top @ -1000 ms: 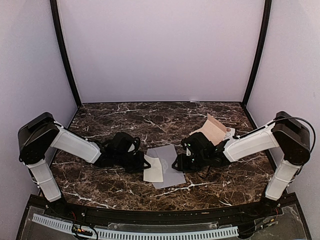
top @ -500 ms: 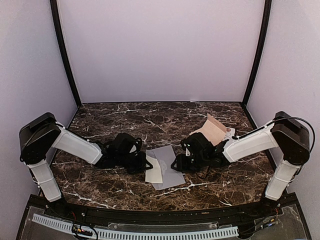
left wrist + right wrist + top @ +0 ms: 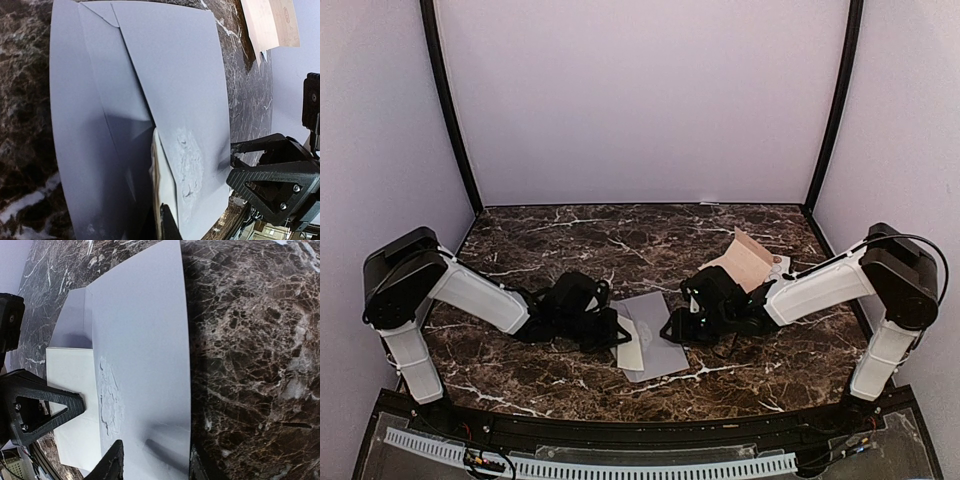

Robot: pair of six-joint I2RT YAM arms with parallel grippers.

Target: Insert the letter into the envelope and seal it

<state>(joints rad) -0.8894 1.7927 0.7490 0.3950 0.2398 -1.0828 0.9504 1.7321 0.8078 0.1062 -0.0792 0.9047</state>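
Observation:
I should lay the letter flat and let go of it, as my left gripper holds it tilted up against the envelope's upper panel, then take its outer edge [image 3: 619,354] again and push it deeper.
The grey-lavender envelope [image 3: 658,340] lies flat at the table's middle, also in the left wrist view [image 3: 165,85] and right wrist view [image 3: 145,335]. The white letter [image 3: 631,347] sticks out of its left side, partly under the envelope's upper panel [image 3: 75,400]. My left gripper [image 3: 618,335] is shut on the letter's outer edge [image 3: 161,190]; it shows in the right wrist view [image 3: 42,410]. My right gripper [image 3: 670,328] is open at the envelope's right edge [image 3: 155,465], one finger [image 3: 112,462] over the paper, the other at its edge.
A tan paper sheet [image 3: 748,258] lies behind the right arm, with a small white sheet [image 3: 778,264] beside it. The tan sheet also shows in the left wrist view [image 3: 267,22]. Dark marble table [image 3: 570,235] with walls on three sides.
My left gripper has moved right with the letter, and less white shows outside the envelope. The envelope's right edge has shifted slightly left. The right gripper has barely moved.

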